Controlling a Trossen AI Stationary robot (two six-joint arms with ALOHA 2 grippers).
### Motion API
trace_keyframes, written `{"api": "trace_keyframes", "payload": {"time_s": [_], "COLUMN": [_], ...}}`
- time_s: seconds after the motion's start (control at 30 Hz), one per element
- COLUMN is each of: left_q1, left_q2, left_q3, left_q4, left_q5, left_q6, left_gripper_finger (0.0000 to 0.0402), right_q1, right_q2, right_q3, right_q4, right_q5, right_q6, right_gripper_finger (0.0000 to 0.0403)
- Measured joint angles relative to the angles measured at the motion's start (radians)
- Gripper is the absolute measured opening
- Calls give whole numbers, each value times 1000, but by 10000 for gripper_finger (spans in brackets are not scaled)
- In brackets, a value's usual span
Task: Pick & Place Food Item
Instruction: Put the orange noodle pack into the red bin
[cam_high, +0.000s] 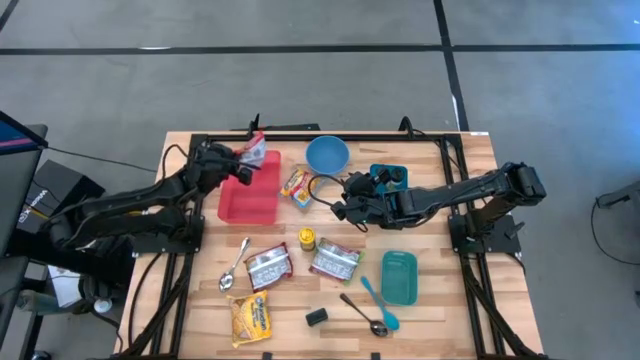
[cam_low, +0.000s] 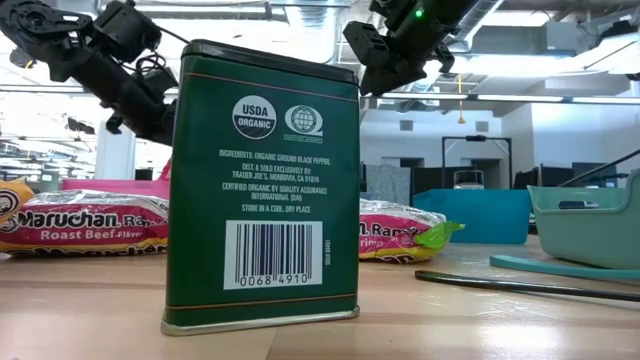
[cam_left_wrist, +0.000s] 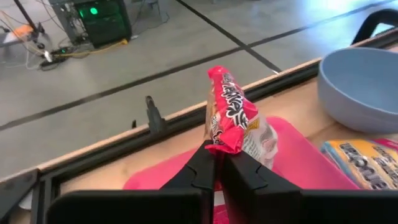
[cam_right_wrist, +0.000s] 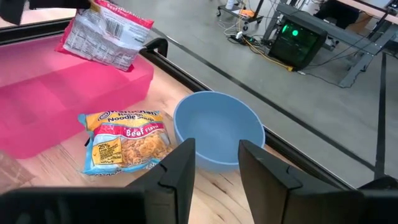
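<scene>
Next, I let go of the red and white snack packet with my left gripper inside the far end of the pink tray (cam_high: 247, 166). The snack packet now hangs over that end.
My left gripper (cam_high: 238, 162) is shut on a red and white snack packet (cam_left_wrist: 231, 115), which hangs in the air over the far end of the pink tray (cam_high: 247, 200). The right wrist view also shows this packet (cam_right_wrist: 106, 31) above the tray (cam_right_wrist: 56, 93). My right gripper (cam_high: 350, 205) hovers open and holds nothing, between a blue bowl (cam_high: 327, 155) and a yellow jar (cam_high: 307, 238). Its fingers point toward the bowl (cam_right_wrist: 217, 134). A beef noodle packet (cam_right_wrist: 124, 140) lies flat on the table between tray and bowl. My left gripper pinches the snack packet by one crimped end (cam_left_wrist: 222, 146) between its two fingers (cam_left_wrist: 202, 165). The packet stands up beyond the fingertips, tilted, and is lifted clear of the pink tray. The fingers come slanting down from the table's left side.
Two ramen packets (cam_high: 268, 265) (cam_high: 335, 260), a yellow packet (cam_high: 250, 318), a spoon (cam_high: 235, 265), a teal container (cam_high: 398, 277), a teal spatula (cam_high: 378, 302) and a second spoon (cam_high: 362, 312) lie on the near half. A green pepper tin (cam_low: 262, 185) stands close before the low camera.
</scene>
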Motion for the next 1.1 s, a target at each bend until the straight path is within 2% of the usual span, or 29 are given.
{"api": "trace_keyframes", "payload": {"time_s": [0.17,0.3,0.43,0.63,1.1], "left_q1": [-22,-33,-33,-34,-95], "left_q2": [-38,-62,-68,-68,-70], "left_q3": [0,0,-2,-60,-80], "left_q4": [-27,-90,-154,-145,-117], "left_q5": [-16,-104,-122,-206,-184], "left_q6": [-25,-57,-103,-158,-201], "left_gripper_finger": [3,5,4,5,6], "right_q1": [0,0,0,0,-1], "right_q2": [0,0,0,0,0], "right_q3": [0,0,0,0,-1], "right_q4": [0,0,3,4,5], "right_q5": [0,0,0,0,1], "right_q6": [0,0,0,0,0], "right_gripper_finger": [116,116,116,116,116]}}
